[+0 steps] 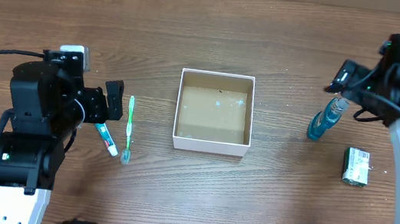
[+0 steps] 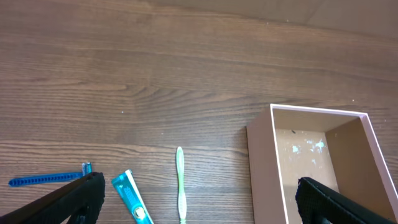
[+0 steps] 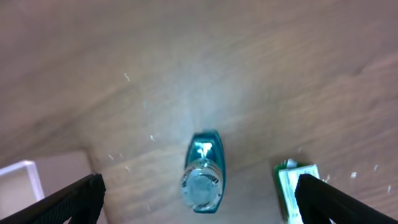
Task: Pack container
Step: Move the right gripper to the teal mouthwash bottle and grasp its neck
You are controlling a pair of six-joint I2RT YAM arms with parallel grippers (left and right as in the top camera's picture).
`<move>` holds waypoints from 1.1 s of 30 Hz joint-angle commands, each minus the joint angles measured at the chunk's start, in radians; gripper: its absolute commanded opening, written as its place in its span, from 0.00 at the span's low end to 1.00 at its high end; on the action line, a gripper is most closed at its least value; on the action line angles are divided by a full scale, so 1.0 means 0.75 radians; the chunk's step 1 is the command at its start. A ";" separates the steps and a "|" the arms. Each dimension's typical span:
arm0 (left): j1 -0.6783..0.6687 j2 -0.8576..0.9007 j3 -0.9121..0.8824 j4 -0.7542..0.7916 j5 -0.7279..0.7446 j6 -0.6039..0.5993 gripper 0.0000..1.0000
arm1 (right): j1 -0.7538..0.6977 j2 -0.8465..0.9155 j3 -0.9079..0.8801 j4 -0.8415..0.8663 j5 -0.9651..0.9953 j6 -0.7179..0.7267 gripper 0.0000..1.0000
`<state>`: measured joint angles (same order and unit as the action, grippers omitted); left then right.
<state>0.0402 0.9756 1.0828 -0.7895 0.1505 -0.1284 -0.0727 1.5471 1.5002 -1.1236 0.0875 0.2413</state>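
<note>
Next, my right gripper closes on the upper end (image 1: 337, 106) (image 3: 203, 184) of the clear blue bottle, since the bottle should go into the container.
The container (image 1: 209, 146) is a square open-top box with white walls and a bare brown floor, at the table's middle. It also shows in the left wrist view (image 2: 261, 163) and its corner in the right wrist view (image 3: 23, 172). A green toothbrush (image 1: 129, 128) (image 2: 181, 184) and a teal toothpaste tube (image 1: 107, 138) (image 2: 132, 201) lie left of it. My left gripper (image 1: 111, 102) (image 2: 200, 198) hovers open over them, holding nothing. A clear blue bottle (image 1: 326, 119) (image 3: 203, 177) stands right of the container. My right gripper (image 1: 342, 75) (image 3: 199, 194) is open above it, not touching.
A green and white packet (image 1: 356, 166) (image 3: 293, 186) lies on the table right of the bottle. A thin blue stick-like item (image 2: 46, 180) lies left of the toothpaste; the left arm hides it in the overhead view.
</note>
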 commanded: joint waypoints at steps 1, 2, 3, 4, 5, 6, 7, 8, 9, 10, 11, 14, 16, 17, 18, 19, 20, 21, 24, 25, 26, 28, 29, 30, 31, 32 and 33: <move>0.007 0.016 0.039 0.001 0.036 0.021 1.00 | 0.002 0.119 0.003 -0.024 -0.010 0.035 1.00; 0.007 0.020 0.039 0.001 0.035 0.021 1.00 | 0.002 0.142 -0.003 -0.026 -0.010 0.040 1.00; 0.007 0.022 0.039 0.000 0.036 0.021 1.00 | 0.002 0.167 -0.005 -0.032 -0.010 0.050 1.00; 0.007 0.023 0.039 -0.001 0.035 0.021 1.00 | 0.002 0.191 -0.005 -0.037 -0.011 0.063 1.00; 0.007 0.023 0.039 -0.001 0.035 0.021 1.00 | 0.002 0.209 -0.005 -0.038 -0.016 0.064 1.00; 0.007 0.023 0.039 0.001 0.035 0.021 1.00 | 0.002 0.235 -0.005 -0.038 -0.021 0.064 1.00; 0.007 0.023 0.039 0.001 0.035 0.021 1.00 | 0.002 0.254 -0.005 -0.039 -0.026 0.064 1.00; 0.007 0.023 0.039 0.001 0.035 0.021 1.00 | 0.002 0.270 -0.005 -0.041 -0.031 0.064 1.00; 0.007 0.023 0.039 0.000 0.035 0.021 1.00 | 0.002 0.283 -0.005 -0.043 -0.035 0.064 1.00; 0.007 0.023 0.039 0.000 0.035 0.021 1.00 | 0.002 0.291 -0.005 -0.046 -0.037 0.064 1.00; 0.007 0.023 0.039 0.001 0.035 0.021 1.00 | 0.002 0.301 -0.005 -0.048 -0.040 0.064 1.00; 0.007 0.023 0.039 0.001 0.035 0.021 1.00 | 0.002 0.315 -0.005 -0.063 -0.041 0.064 1.00; 0.007 0.023 0.039 0.001 0.035 0.021 1.00 | 0.002 0.317 -0.007 -0.067 -0.041 0.064 1.00; 0.007 0.023 0.039 0.001 0.035 0.021 1.00 | 0.002 0.317 -0.009 -0.066 -0.041 0.064 1.00; 0.007 0.023 0.039 0.001 0.035 0.021 1.00 | 0.002 0.317 -0.009 -0.066 -0.041 0.064 1.00; 0.007 0.023 0.039 0.001 0.035 0.021 1.00 | 0.002 0.317 -0.009 -0.066 -0.041 0.064 0.99; 0.007 0.023 0.039 0.000 0.035 0.021 1.00 | 0.002 0.317 -0.009 -0.066 -0.041 0.064 0.99; 0.007 0.023 0.039 0.000 0.035 0.021 1.00 | 0.002 0.317 -0.009 -0.067 -0.041 0.064 0.98; 0.007 0.023 0.039 0.000 0.035 0.021 1.00 | 0.002 0.317 -0.012 -0.076 -0.076 0.063 0.95; 0.007 0.023 0.039 0.000 0.035 0.021 1.00 | 0.002 0.317 -0.014 -0.076 -0.075 0.063 0.95; 0.007 0.023 0.039 0.000 0.035 0.021 1.00 | 0.002 0.317 -0.019 -0.069 -0.075 0.063 0.96; 0.007 0.023 0.039 0.000 0.035 0.021 1.00 | 0.002 0.317 -0.030 -0.052 -0.075 0.063 0.96; 0.007 0.023 0.039 -0.001 0.035 0.021 1.00 | 0.002 0.317 -0.033 -0.049 -0.075 0.063 0.96; 0.007 0.023 0.039 -0.001 0.035 0.021 1.00 | 0.002 0.317 -0.038 -0.045 -0.075 0.063 0.96; 0.007 0.023 0.039 -0.002 0.035 0.021 1.00 | 0.002 0.317 -0.040 -0.045 -0.075 0.063 0.96; 0.007 0.023 0.039 -0.005 0.035 0.021 1.00 | 0.002 0.317 -0.042 -0.044 -0.075 0.063 0.96; 0.007 0.023 0.039 -0.007 0.035 0.021 1.00 | 0.002 0.317 -0.049 -0.038 -0.075 0.063 0.96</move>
<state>0.0402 0.9909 1.0828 -0.7902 0.1619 -0.1280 -0.0719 1.7836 1.4784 -1.1625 0.0395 0.2848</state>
